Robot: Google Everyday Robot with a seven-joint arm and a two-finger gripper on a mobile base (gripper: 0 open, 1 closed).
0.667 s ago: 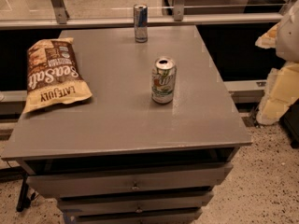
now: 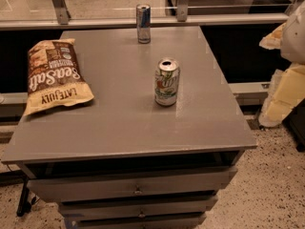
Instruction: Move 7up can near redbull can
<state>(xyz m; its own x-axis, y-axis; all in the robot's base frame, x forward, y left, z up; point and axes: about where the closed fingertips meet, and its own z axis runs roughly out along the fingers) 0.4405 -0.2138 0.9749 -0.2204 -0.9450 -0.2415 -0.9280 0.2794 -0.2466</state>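
The robot's gripper should close on the lower half of the 7up can (image 2: 167, 92), so that the top of the can stays clear above the fingers.
The 7up can (image 2: 167, 82), silver-white with green and red markings, stands upright near the middle of the grey table (image 2: 114, 123), slightly right of centre. The redbull can (image 2: 143, 23), slim and blue-and-silver, stands upright at the table's far edge, well behind the 7up can. My gripper (image 2: 285, 92) shows as white and cream parts at the right edge of the camera view, beyond the table's right side and apart from both cans. It holds nothing that I can see.
A brown and cream chip bag (image 2: 54, 75) lies flat on the table's left part. Drawers (image 2: 138, 191) are below the tabletop. A rail with metal posts (image 2: 57, 6) runs behind the table. Speckled floor (image 2: 267, 185) lies to the right.
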